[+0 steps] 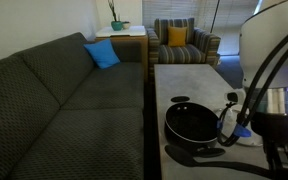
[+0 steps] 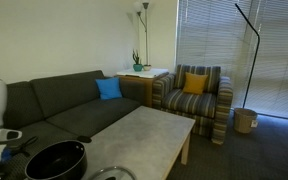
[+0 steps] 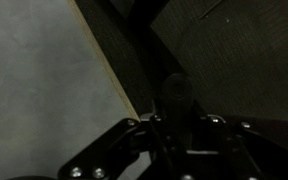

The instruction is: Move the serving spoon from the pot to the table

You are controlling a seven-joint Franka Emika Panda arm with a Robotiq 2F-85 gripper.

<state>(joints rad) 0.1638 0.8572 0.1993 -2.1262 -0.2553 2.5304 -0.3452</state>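
Note:
Next, I release the serving spoon on the light grey table (image 1: 209, 167) just before the black pot's front.
The black pot (image 1: 191, 122) stands on the light grey table (image 1: 184, 80); it also shows in an exterior view (image 2: 56, 160) at the near end of the table (image 2: 144, 135). The serving spoon (image 1: 182, 154) is low over the table's front corner by the sofa, outside the pot. In the wrist view its handle's end (image 3: 174, 96) points away from the fingers, past the table edge (image 3: 102, 70). My gripper (image 3: 176, 130) looks shut on its handle. In an exterior view my gripper (image 1: 220, 150) is in front of the pot.
A dark grey sofa (image 1: 74, 90) runs along the table's side with a blue cushion (image 1: 102, 54). A glass lid (image 2: 109, 174) lies beside the pot. A striped armchair (image 2: 192, 95) stands beyond the table's far end. The robot's body (image 1: 274, 60) fills one side.

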